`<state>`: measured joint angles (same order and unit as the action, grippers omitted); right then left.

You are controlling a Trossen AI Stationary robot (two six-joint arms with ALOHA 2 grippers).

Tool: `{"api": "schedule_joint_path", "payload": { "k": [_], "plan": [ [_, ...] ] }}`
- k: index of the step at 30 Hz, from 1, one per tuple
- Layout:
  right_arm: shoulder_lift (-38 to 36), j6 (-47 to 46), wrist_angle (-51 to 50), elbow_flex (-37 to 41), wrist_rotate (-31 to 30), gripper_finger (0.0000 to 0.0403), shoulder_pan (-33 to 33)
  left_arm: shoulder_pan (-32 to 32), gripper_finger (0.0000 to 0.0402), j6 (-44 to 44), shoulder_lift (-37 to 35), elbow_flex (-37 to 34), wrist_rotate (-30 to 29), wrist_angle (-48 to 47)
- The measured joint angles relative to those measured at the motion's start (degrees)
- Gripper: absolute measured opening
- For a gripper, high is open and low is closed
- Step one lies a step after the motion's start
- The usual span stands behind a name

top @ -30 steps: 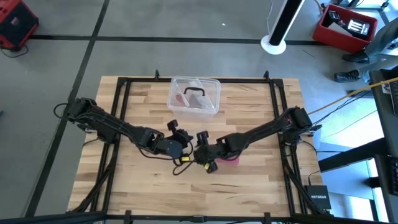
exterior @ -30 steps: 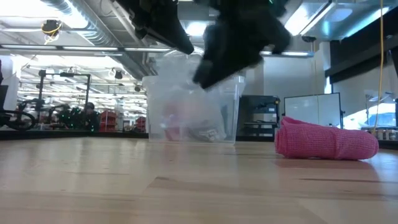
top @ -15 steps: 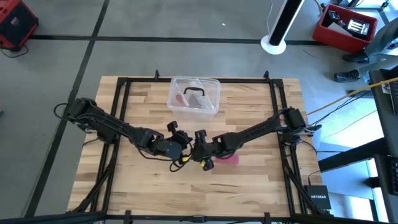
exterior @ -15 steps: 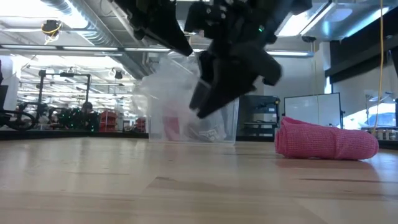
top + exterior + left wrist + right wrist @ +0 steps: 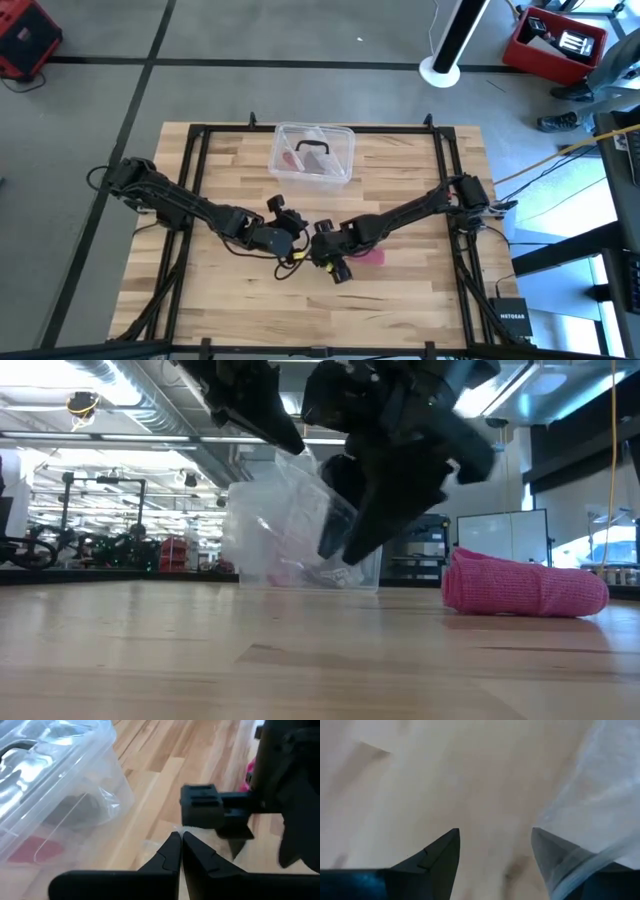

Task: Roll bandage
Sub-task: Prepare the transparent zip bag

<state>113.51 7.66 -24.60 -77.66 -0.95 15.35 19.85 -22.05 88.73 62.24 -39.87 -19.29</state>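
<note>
My right gripper will leave the clear plastic wrapper next, move to the neat roll of pink bandage (image 5: 372, 257) beside my right arm and close there.
The pink bandage (image 5: 525, 588) lies in a neat roll on the table, right of both grippers; in the high view the bandage (image 5: 370, 257) shows just in front of my right arm. My left gripper (image 5: 178, 840) is shut on a crumpled clear plastic wrapper (image 5: 285, 510), held up at mid-table. My right gripper (image 5: 495, 840) stands open beside that wrapper, pointing steeply down, with bare wood between its fingers. In the high view my left gripper (image 5: 297, 240) and right gripper (image 5: 322, 252) are close together. My left gripper pinches a thin edge of the wrapper (image 5: 187, 827) between its shut fingertips, coming slanting down from the table's left. The film hangs slack below the fingers (image 5: 290, 530); whether its lower end reaches the table I cannot tell. My right gripper has the wrapper's film (image 5: 590, 805) draped over one finger (image 5: 547, 852), on its outer side. Nothing is pinched between its fingers.
A clear plastic box (image 5: 312, 152) with a pink and a dark item inside stands at the far middle of the table, just behind the wrapper in the low view. A black frame rail (image 5: 320, 128) borders the tabletop.
My right gripper has sunk toward the table and tipped more steeply down, close beside the wrapper. The hanging wrapper has swung and spread out below my left gripper. The bandage has stayed where it was.
</note>
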Motion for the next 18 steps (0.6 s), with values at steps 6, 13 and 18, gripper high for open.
{"api": "schedule_joint_path", "payload": {
  "k": [6,13,18],
  "plan": [
    [0.09,0.16,-1.68,-4.15,-11.04,0.0248,0.04,0.40,0.0001,0.14,-0.11,0.10,-0.43,0.57],
    [0.09,1.59,-5.86,-9.24,-12.52,0.0248,0.07,0.43,0.0001,0.27,-0.11,0.11,-0.07,0.45],
    [-0.09,1.60,-12.80,-13.39,-15.22,0.0248,1.47,0.43,0.0001,0.22,-0.11,0.11,-0.01,0.39]
  ]
}}
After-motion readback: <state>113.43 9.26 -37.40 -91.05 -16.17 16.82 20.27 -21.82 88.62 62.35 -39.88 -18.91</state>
